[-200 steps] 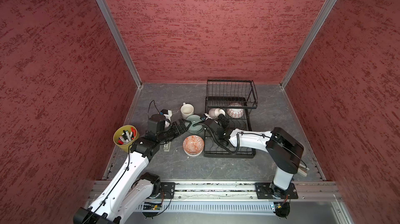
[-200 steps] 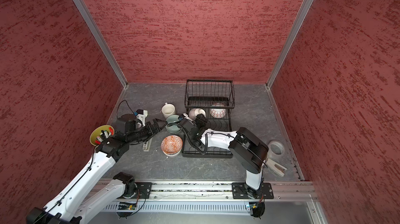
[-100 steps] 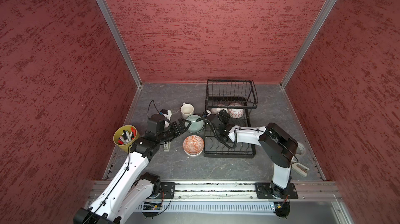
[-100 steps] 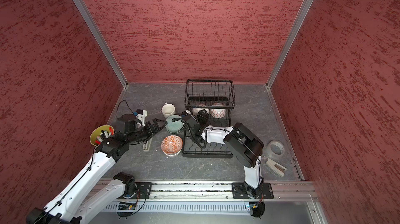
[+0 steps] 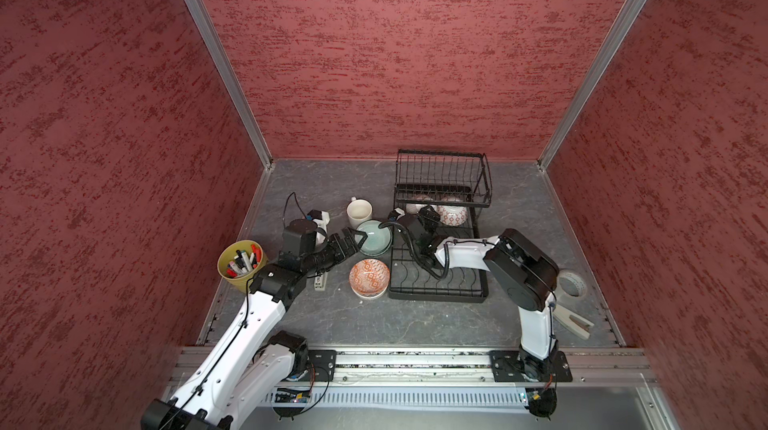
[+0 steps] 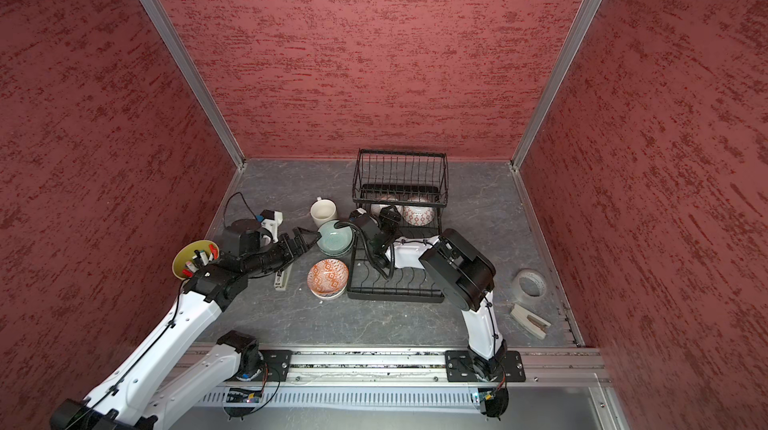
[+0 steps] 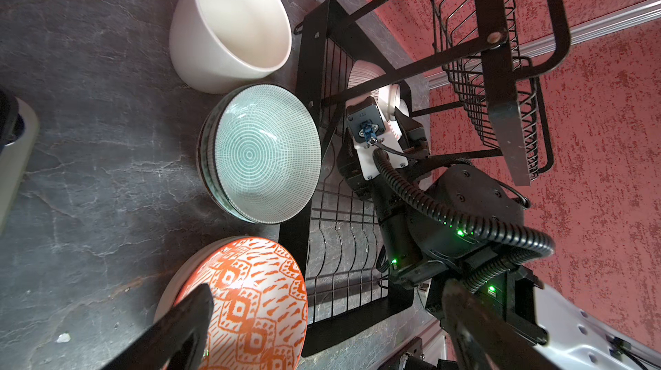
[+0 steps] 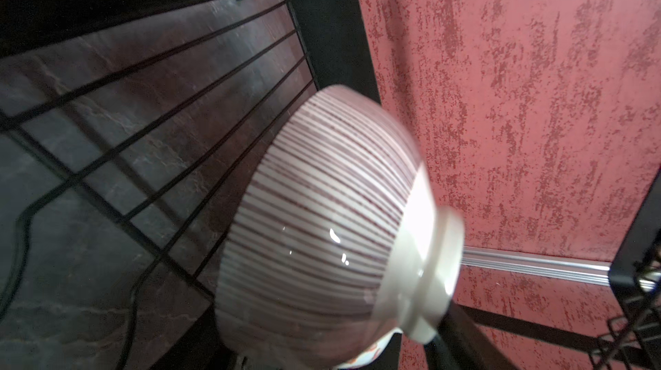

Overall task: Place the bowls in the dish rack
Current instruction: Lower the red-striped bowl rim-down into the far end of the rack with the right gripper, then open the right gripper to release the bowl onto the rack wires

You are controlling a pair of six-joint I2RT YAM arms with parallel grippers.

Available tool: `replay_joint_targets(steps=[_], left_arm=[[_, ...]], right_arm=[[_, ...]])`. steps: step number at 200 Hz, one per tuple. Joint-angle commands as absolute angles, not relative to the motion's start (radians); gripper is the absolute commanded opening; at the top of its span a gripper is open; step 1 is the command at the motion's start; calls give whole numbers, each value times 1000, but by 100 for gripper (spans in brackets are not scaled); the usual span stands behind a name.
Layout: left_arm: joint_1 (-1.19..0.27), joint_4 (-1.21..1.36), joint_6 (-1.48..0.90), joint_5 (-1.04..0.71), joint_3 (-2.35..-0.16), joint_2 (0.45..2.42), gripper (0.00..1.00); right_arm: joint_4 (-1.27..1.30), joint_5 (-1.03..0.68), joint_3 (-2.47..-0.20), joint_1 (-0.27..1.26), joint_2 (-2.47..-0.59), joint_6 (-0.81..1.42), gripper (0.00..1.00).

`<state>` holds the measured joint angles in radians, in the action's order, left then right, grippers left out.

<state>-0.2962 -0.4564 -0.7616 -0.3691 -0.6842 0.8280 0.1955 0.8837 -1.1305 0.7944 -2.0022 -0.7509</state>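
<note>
The robot's left gripper needs to close on the stapler-side rim (image 5: 351, 278) of the orange-patterned bowl on the table, by the front corner of the dish rack.
The black wire dish rack (image 5: 436, 291) stands right of centre. One orange-patterned bowl (image 5: 454, 214) rests at its back, under the upper basket (image 5: 440, 174). My right gripper (image 5: 424, 215) reaches in beside it, shut on a pink-striped bowl (image 8: 322, 214) tipped on its side over the rack wires; its fingers show at both sides of the bowl. My left gripper (image 5: 356, 237) is open and empty at the rim of a pale green bowl (image 7: 264, 153), which is stacked on another beside the rack. Another orange-patterned bowl (image 5: 369, 277) sits on the table by the rack's front corner.
A cream mug (image 5: 359, 212) stands behind the green bowl. A yellow-green pot of markers (image 5: 240, 261) and a stapler (image 5: 320, 281) lie near my left arm. A tape roll (image 5: 571, 284) and a pale wedge (image 5: 575, 322) sit at the right.
My right gripper has carried the pink-striped bowl toward the back of the rack, under the upper basket, and its elbow has swung inward. The left arm has stayed still.
</note>
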Motion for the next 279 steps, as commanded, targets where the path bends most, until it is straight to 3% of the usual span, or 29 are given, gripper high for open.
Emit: replay_joint_targets(steps=[1, 139, 279], left_arm=[[-288, -465, -752, -378, -674, 818, 100], [-287, -471, -751, -374, -672, 812, 100], [-286, -469, -748, -373, -669, 809, 100]], right_arm=[[301, 887, -1179, 786, -2019, -811, 72], [379, 871, -1158, 778, -2066, -806, 83], [326, 854, -1084, 779, -1968, -634, 85]])
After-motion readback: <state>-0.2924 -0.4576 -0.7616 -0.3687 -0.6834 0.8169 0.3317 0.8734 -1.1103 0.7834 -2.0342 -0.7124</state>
